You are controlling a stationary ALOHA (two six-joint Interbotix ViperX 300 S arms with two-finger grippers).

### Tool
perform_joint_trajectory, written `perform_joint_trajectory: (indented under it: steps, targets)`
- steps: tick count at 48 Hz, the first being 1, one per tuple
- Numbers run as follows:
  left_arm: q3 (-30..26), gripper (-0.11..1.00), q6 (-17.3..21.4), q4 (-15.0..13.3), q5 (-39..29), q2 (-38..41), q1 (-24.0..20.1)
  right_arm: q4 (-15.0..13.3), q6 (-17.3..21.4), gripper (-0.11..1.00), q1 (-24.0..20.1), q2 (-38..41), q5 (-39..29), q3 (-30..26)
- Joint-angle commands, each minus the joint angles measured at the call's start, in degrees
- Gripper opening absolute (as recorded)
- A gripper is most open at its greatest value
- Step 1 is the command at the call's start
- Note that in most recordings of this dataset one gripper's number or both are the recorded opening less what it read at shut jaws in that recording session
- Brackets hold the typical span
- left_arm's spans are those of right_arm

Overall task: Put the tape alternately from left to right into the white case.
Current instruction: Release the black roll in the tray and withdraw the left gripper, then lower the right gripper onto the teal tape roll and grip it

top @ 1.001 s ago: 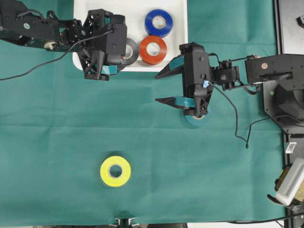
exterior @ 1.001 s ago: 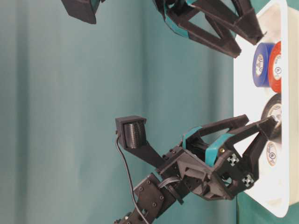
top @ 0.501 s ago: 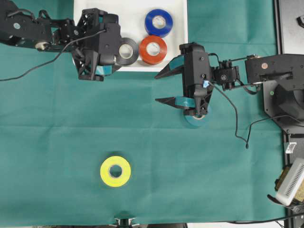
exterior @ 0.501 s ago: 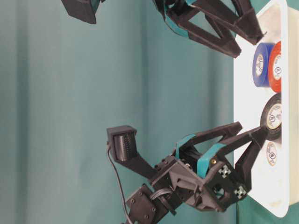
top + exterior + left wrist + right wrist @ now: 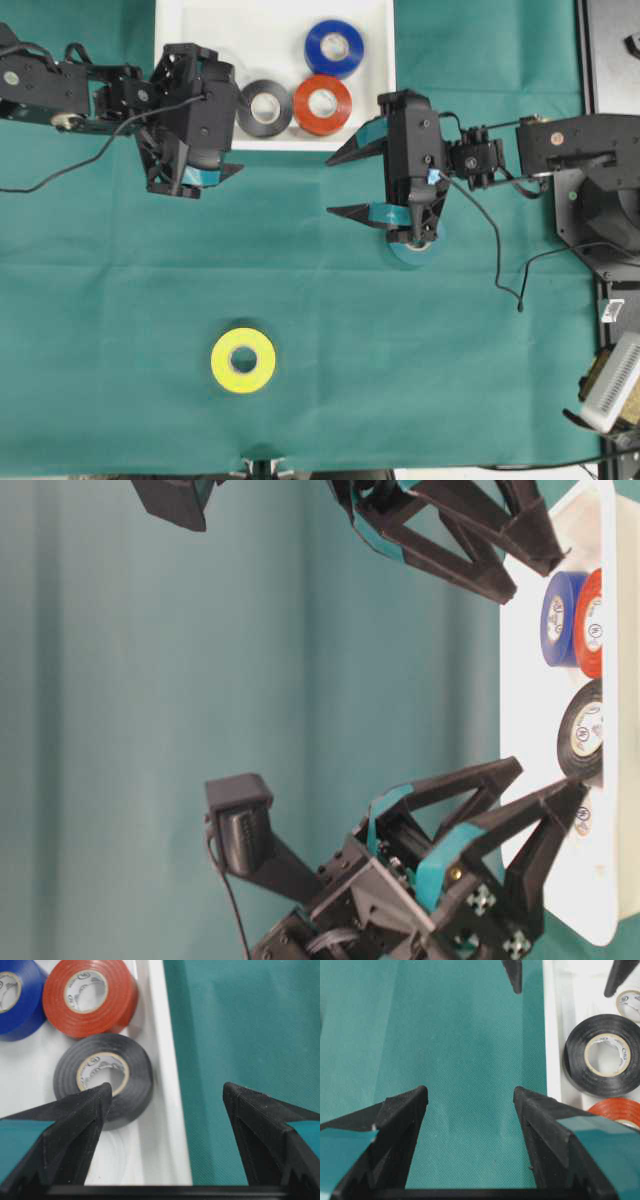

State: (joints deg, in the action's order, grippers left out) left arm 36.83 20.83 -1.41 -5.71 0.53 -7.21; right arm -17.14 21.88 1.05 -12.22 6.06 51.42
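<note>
My right gripper is to close on the near side of the teal roll [image 5: 414,257], the side that faces the front, with one finger inside the roll's hole.
The white case [image 5: 250,30] at the top holds a blue roll [image 5: 335,46], a red roll [image 5: 322,104] and a black roll [image 5: 264,107]. A white roll [image 5: 582,820] lies beside the black one, hidden from overhead by my left arm. My left gripper [image 5: 236,128] hovers open and empty over the case's near rim [image 5: 165,1060], just left of the black roll [image 5: 135,1067]. My right gripper [image 5: 330,185] stands open over bare cloth in front of the case, nothing between its fingers. The teal roll [image 5: 413,248] lies under its wrist. The yellow roll [image 5: 243,360] sits alone on the cloth near the front.
Green cloth [image 5: 120,300] covers the table. A black cable [image 5: 495,260] trails from the right arm. The right arm's base [image 5: 600,200] and a white device [image 5: 610,385] stand at the right edge.
My left gripper has drawn back to the left and toward the front, off the case, uncovering the black roll. The right arm has not moved.
</note>
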Motion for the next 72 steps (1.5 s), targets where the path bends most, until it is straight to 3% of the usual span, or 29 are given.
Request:
perform_joint_trajectory:
  steps: [1, 14, 44, 57, 72]
  targets:
    - [0.2, 0.78, -0.1, -0.1, 0.4, -2.5, 0.9, -0.1, 0.1, 0.65, -0.1, -0.5, 0.4, -0.4]
    - [3.0, 0.78, -0.6, -0.2, 0.1, -4.6, 4.5, -0.1, 0.1, 0.65, -0.1, -0.5, 0.4, -0.4]
    - [7.9, 0.78, -9.3, -0.1, 0.0, -7.3, 10.7, -0.1, 0.1, 0.65, -0.1, -0.5, 0.3, -0.4]
    - [7.7, 0.78, -9.3, -0.1, 0.0, -7.3, 11.1, -0.1, 0.1, 0.65, -0.4, -0.5, 0.2, -0.3]
    - [7.8, 0.77, -9.3, -0.2, 0.0, -7.3, 11.1, 0.1, 0.3, 0.65, -4.7, -2.2, 0.1, 1.8]
